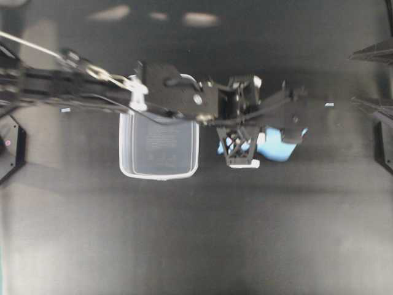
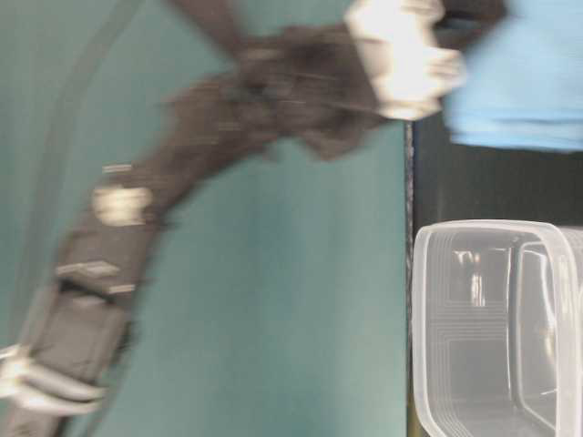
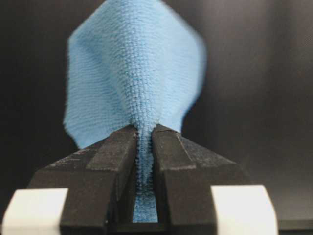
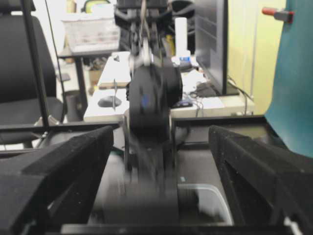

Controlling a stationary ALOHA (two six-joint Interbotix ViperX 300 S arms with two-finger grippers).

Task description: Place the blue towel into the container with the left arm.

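My left gripper should drop the blue towel, now beside the clear tub, over the middle of the clear container's bottom (image 1: 167, 126), inside its rim.
My left gripper (image 3: 144, 129) is shut on a fold of the blue towel (image 3: 134, 73), which rises in a peak from between the black fingers (image 3: 110, 156). In the overhead view the left arm reaches from the left across the container (image 1: 158, 175) to the towel (image 1: 277, 149), which lies to the right of the tub and is mostly hidden under the gripper (image 1: 261, 132). The clear tub is empty in the table-level view (image 2: 428, 300), with the towel (image 2: 519, 82) beside it. My right gripper (image 4: 161, 134) is wide open and empty, facing the left arm and the tub (image 4: 210, 200).
The table is dark and matte. Parts of the right arm (image 1: 374, 110) sit at the overhead view's right edge. A teal backdrop (image 2: 273, 273) stands behind the table. Desks, a chair and a monitor lie beyond the table in the right wrist view.
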